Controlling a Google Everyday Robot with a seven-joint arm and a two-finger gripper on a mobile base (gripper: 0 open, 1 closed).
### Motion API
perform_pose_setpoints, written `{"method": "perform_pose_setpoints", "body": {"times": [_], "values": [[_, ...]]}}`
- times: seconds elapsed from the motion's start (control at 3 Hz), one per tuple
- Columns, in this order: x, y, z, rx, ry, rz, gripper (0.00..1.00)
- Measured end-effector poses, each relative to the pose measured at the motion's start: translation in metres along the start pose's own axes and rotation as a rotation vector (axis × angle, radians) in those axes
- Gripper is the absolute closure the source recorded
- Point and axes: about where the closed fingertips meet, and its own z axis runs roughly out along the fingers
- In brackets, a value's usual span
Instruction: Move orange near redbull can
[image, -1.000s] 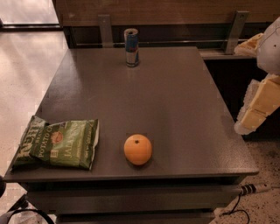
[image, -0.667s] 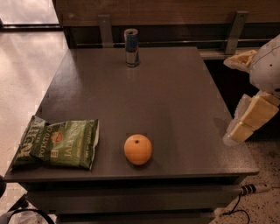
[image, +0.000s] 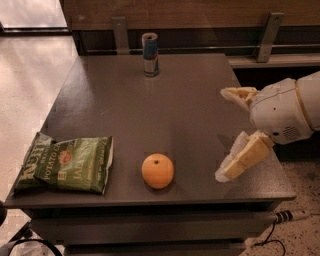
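Note:
Next, my gripper grasps the orange's side (image: 168, 170) that faces away from the green potato chip bag, so that it can then carry the orange toward the redbull can.
The orange (image: 157, 171) sits on the dark table (image: 165, 110) near its front edge, stem dimple up. The redbull can (image: 150, 54) stands upright at the table's far edge, far from the orange. My gripper (image: 224, 134) comes in from the right, over the table's right side, to the right of the orange and apart from it. Its two cream fingers (image: 242, 159) are spread wide, with nothing between them.
A green potato chip bag (image: 67, 162) lies flat at the table's front left corner, left of the orange. A wooden wall with metal brackets (image: 266, 29) runs behind the table. Light floor lies to the left.
My gripper has moved left from the right edge of the view, in over the table's right side and closer to the orange. The orange, can and bag have not moved.

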Motion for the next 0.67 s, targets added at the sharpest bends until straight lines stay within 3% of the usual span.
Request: {"method": "perform_pose_setpoints", "body": {"times": [0.33, 0.67], "values": [[-0.010, 0.006, 0.035, -0.040, -0.125, -0.006, 0.00], [-0.019, 0.016, 0.057, -0.080, -0.194, -0.017, 0.00]]}}
